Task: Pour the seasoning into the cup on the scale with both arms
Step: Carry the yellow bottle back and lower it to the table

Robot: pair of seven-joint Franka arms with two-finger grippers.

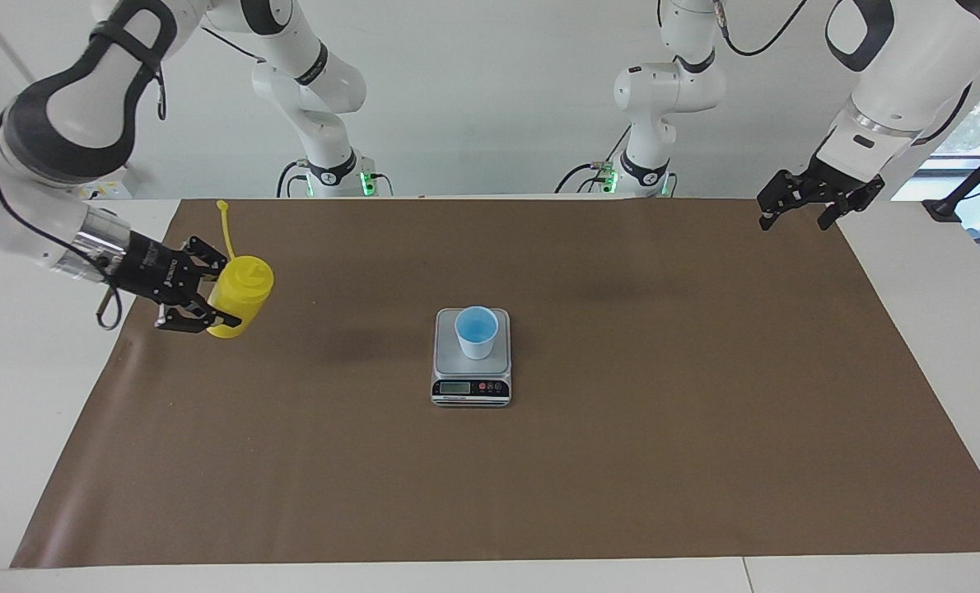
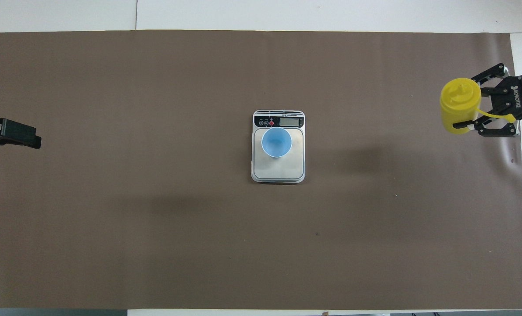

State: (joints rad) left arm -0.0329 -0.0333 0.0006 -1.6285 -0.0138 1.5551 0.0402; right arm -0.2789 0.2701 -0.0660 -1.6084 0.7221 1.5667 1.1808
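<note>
Next, I put the yellow seasoning bottle, now tilted at the mat's end, down with my right gripper on its arm's end of the mat, level with the scale's plate (image 2: 418, 165).
The yellow seasoning bottle (image 1: 245, 298) (image 2: 459, 102) is tilted at the right arm's end of the brown mat, its nozzle up and its tethered cap sticking upward. My right gripper (image 1: 225, 295) (image 2: 472, 105) reaches in from the side and is shut on the bottle's body. The bottle's base is held above the mat. The light-blue cup (image 1: 476, 331) (image 2: 277, 142) stands on the scale (image 1: 470, 389) (image 2: 278, 172) at mid-table, well apart from the bottle. My left gripper (image 1: 819, 206) (image 2: 11, 134) waits open over the mat's edge at the left arm's end.
A brown mat (image 1: 622, 428) (image 2: 155, 219) covers most of the white table (image 1: 37, 371). The scale's display strip faces away from the robots. A black stand (image 1: 955, 202) sits off the mat at the left arm's end.
</note>
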